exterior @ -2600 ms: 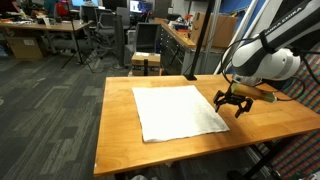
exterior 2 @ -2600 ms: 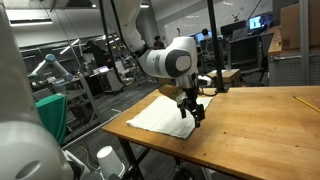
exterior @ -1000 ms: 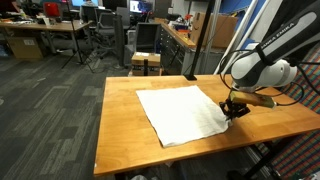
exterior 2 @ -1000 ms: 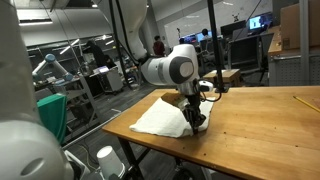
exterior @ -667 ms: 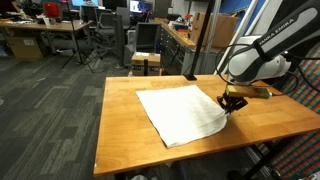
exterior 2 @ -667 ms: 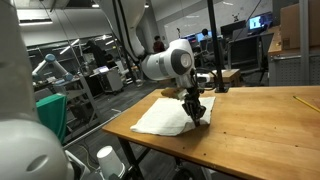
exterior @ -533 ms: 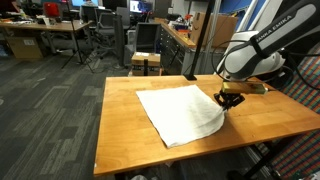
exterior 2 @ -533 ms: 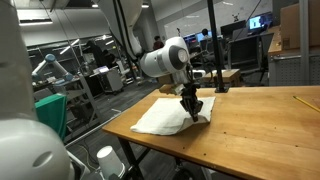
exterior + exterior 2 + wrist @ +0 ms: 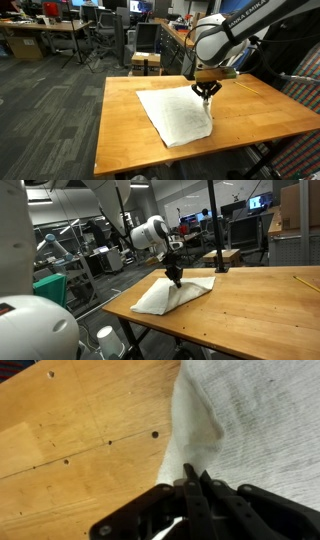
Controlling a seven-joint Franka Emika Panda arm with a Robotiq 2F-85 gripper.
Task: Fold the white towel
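Note:
I need to release the lifted corner of the white towel just inside the towel's opposite far corner [image 9: 149,91], toward the grey floor. That corner is now raised over the cloth.
The white towel [image 9: 172,114] lies spread on the wooden table [image 9: 125,120] in both exterior views, with one corner raised and drawn inward over the rest of the cloth. My gripper [image 9: 206,93] hangs just above the towel's right side, shut on that lifted corner. From the opposite side, the gripper [image 9: 176,280] stands over the towel [image 9: 160,298], which bunches up under it. In the wrist view the shut fingertips [image 9: 192,472] pinch a ridge of towel [image 9: 255,415], with bare table [image 9: 80,430] beside it.
A black pole [image 9: 211,225] stands on the table's far part. A yellow pencil [image 9: 305,282] lies on the wood away from the towel. Cardboard boxes [image 9: 146,62] sit on the floor beyond the table. The table edge [image 9: 98,150] drops off near the towel.
The shut gripper has travelled from the towel's outer edge inward across the table, pulling the pinched corner up and over the cloth. The towel's outline has narrowed on that side.

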